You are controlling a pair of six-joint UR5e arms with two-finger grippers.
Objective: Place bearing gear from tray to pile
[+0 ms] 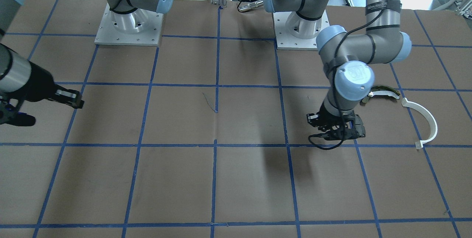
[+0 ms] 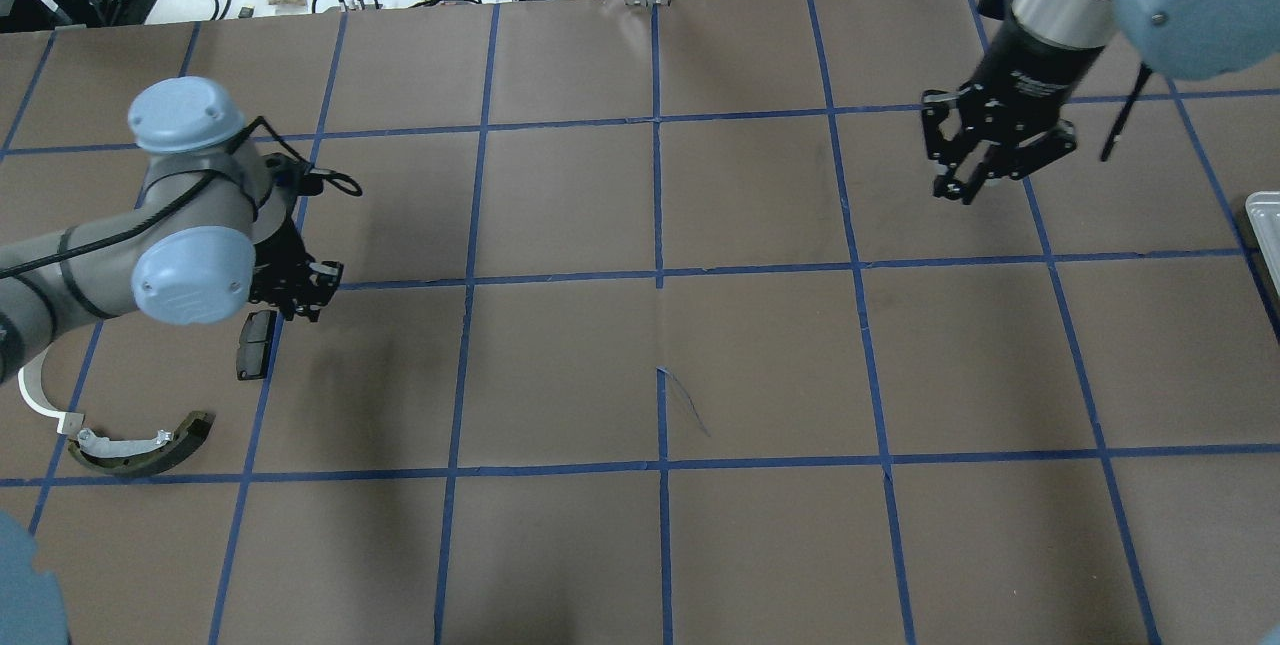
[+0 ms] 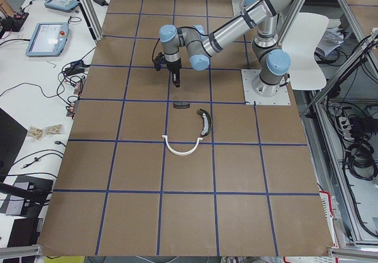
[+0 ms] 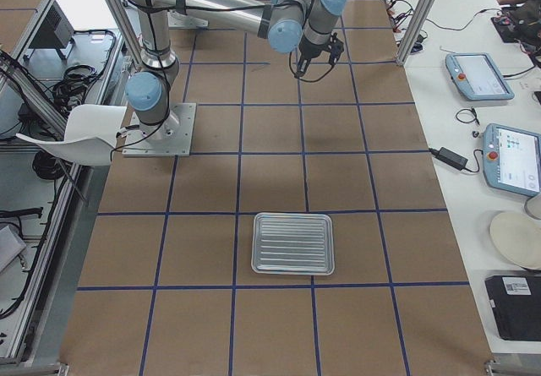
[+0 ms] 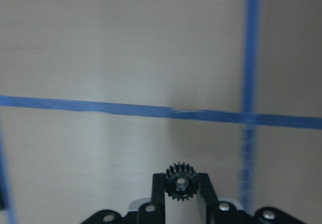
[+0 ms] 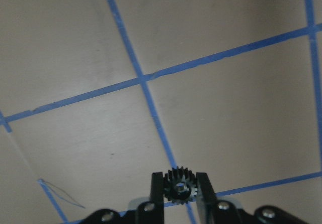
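Observation:
Next, my right gripper lets go of the black bearing gear on the table [image 1: 226, 126] [image 6: 5, 167] next to the gap in the blue tape line.
My left gripper [image 2: 297, 293] is shut on a small black bearing gear [image 5: 180, 181] and hangs low over the table beside the pile. The pile holds a black pad [image 2: 257, 343], an olive-green shoe with white lining [image 2: 140, 445] and a white plastic arc [image 1: 424, 120]. My right gripper [image 2: 965, 175] is shut on another black bearing gear [image 6: 180, 185] above the table on the right side. The metal tray [image 4: 293, 243] lies further right and looks bare; only its edge [image 2: 1262, 225] shows in the overhead view.
The brown table top carries a grid of blue tape lines. Both arm bases [image 1: 129, 27] stand at the robot's edge. Cables and tablets lie on the white bench [image 3: 53, 32] beyond the far edge.

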